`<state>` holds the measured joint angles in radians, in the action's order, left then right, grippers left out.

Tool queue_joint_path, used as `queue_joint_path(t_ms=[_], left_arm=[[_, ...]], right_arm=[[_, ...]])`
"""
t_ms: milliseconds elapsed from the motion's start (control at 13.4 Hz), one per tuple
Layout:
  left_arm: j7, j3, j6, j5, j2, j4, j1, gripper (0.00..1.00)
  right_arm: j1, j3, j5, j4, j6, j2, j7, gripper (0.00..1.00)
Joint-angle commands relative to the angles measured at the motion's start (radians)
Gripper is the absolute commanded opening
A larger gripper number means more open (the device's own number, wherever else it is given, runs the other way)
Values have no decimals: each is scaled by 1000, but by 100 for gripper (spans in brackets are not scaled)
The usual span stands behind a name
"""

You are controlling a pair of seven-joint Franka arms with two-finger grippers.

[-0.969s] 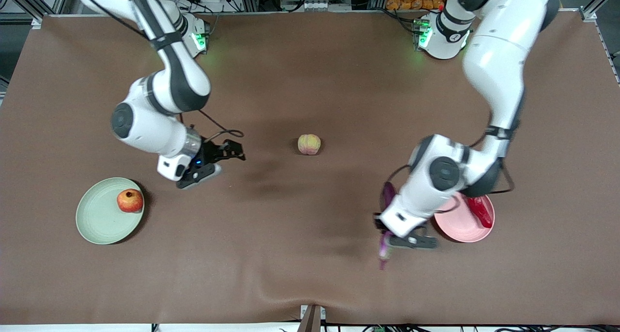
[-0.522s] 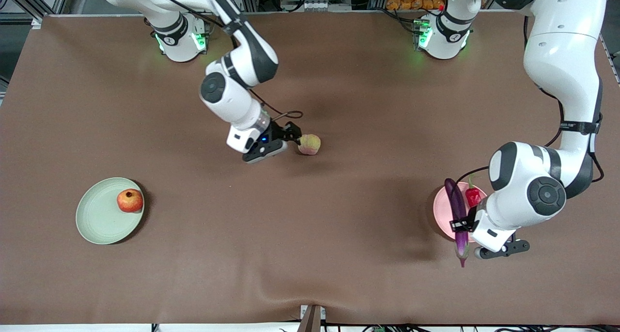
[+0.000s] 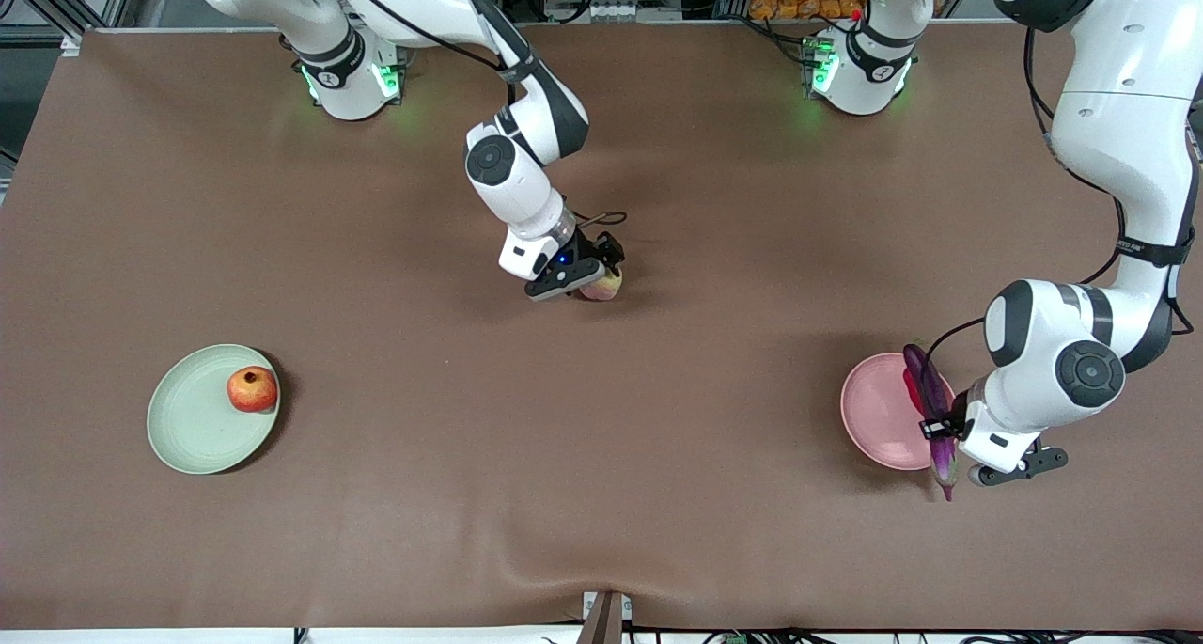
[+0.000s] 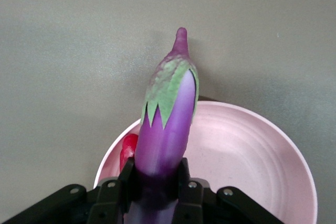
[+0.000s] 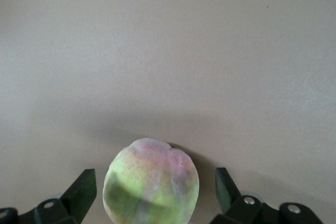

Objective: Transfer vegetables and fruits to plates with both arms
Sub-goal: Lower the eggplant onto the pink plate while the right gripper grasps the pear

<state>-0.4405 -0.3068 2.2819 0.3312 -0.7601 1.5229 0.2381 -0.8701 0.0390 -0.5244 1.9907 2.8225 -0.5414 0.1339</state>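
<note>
Next, my left gripper sets the purple eggplant, now held over the plate's edge, down across the middle of the pink plate [image 3: 912,418] [image 4: 209,205], next to the red chili.
My left gripper [image 3: 943,428] is shut on the purple eggplant [image 3: 925,388] and holds it over the pink plate [image 3: 874,414], at the plate's edge toward the left arm's end. In the left wrist view the eggplant [image 4: 170,114] sticks out past the gripper [image 4: 156,176] above the plate [image 4: 247,150], and the red chili [image 4: 127,153] lies on the plate beside it. My right gripper [image 3: 594,270] is open and down around the pale ribbed fruit [image 3: 604,290]. The right wrist view shows that fruit [image 5: 152,182] between the open fingers [image 5: 84,190]. The pomegranate [image 3: 252,389] sits on the green plate [image 3: 188,428].
Brown cloth covers the table [image 3: 601,456]. The two arm bases [image 3: 343,70] stand at the table's edge farthest from the front camera.
My right gripper has moved from beside the green plate to the pale fruit and now straddles it. My left gripper has carried the eggplant toward the left arm's end, over the pink plate.
</note>
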Motion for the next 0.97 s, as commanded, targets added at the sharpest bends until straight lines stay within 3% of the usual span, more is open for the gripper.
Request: queue_joint_path(t_ms=[0,224,373,522,596,746,820,895], left_arm=[[-78,-14,10,31,48,52,-11,0],[-177,-14,10,57,61,66,-75,0],[-245,-15,10,153,62,83,-79,0],[-259,-18,10,193,61,85,-75,0],[-262,-18,10,193,58,85,-77,0],[-277,-18,10,193,55,85,-83,3],[-276,-18,10,195,55,83,-83,63],[-277,-20,8,193,56,79,-83,100]], right_arm=[[-44,24,6,0,6,-24,38,100],[-49,24,6,-10,6,-38,59,100],[-76,30,4,-16,9,-54,78,100],[-81,47,6,-16,25,-54,78,24],[-72,48,7,-13,25,-42,78,0],[-72,96,6,-3,15,12,81,0],[-70,125,6,20,12,53,81,0],[-70,162,6,45,12,93,79,0]])
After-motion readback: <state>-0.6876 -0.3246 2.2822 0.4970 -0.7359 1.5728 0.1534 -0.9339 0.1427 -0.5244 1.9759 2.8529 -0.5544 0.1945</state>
